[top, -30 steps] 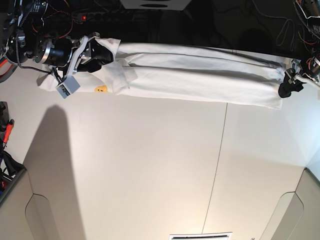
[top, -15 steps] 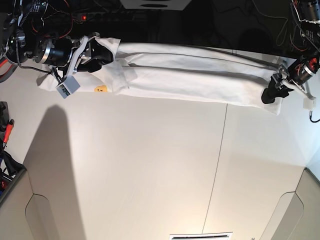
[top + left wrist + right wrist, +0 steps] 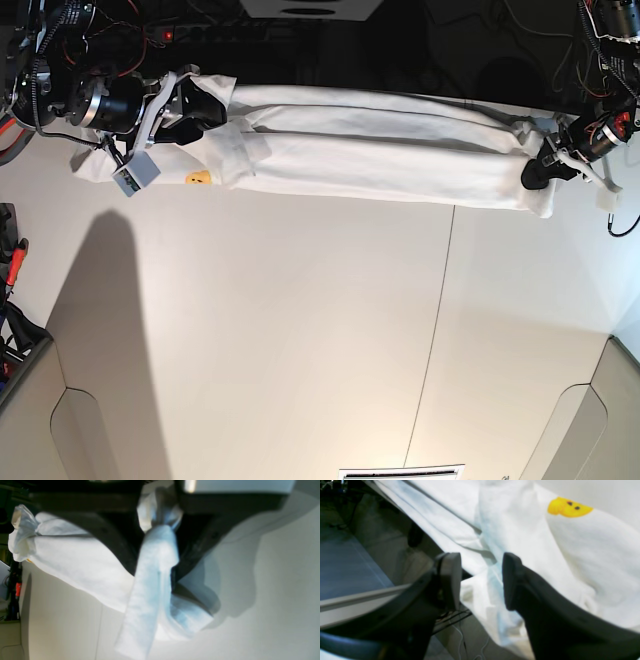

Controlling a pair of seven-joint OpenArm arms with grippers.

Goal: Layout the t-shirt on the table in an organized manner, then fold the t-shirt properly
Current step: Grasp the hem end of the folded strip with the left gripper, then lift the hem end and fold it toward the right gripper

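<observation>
The white t-shirt's end, now hanging a little above the table, will be let go by my left gripper on the flat part [image 3: 298,174] [image 3: 45,553] next to the bunched part near the yellow print.
The white t-shirt [image 3: 380,150] lies bunched in a long band along the table's [image 3: 300,330] far edge. A small yellow print [image 3: 201,178] shows near its left end. My left gripper [image 3: 540,172] is shut on the band's right end; the left wrist view shows the t-shirt [image 3: 75,562] pinched in the gripper [image 3: 160,522] and hanging a little above the table [image 3: 275,592]. My right gripper [image 3: 205,112] sits at the left end. In the right wrist view it [image 3: 481,580] stands open, with the t-shirt [image 3: 520,530] and its yellow print [image 3: 567,507] lying in and beyond the gap.
A thin dark seam [image 3: 440,300] runs down the table right of centre. Rounded cut-outs sit at the near corners [image 3: 90,430] [image 3: 580,430]. Dark cables and electronics line the back edge [image 3: 330,50]. A red-handled tool [image 3: 15,265] is off the left edge.
My left gripper has moved leftward along the far edge with the shirt's right end, which now folds down in a small bunch. The right arm and left end have stayed put.
</observation>
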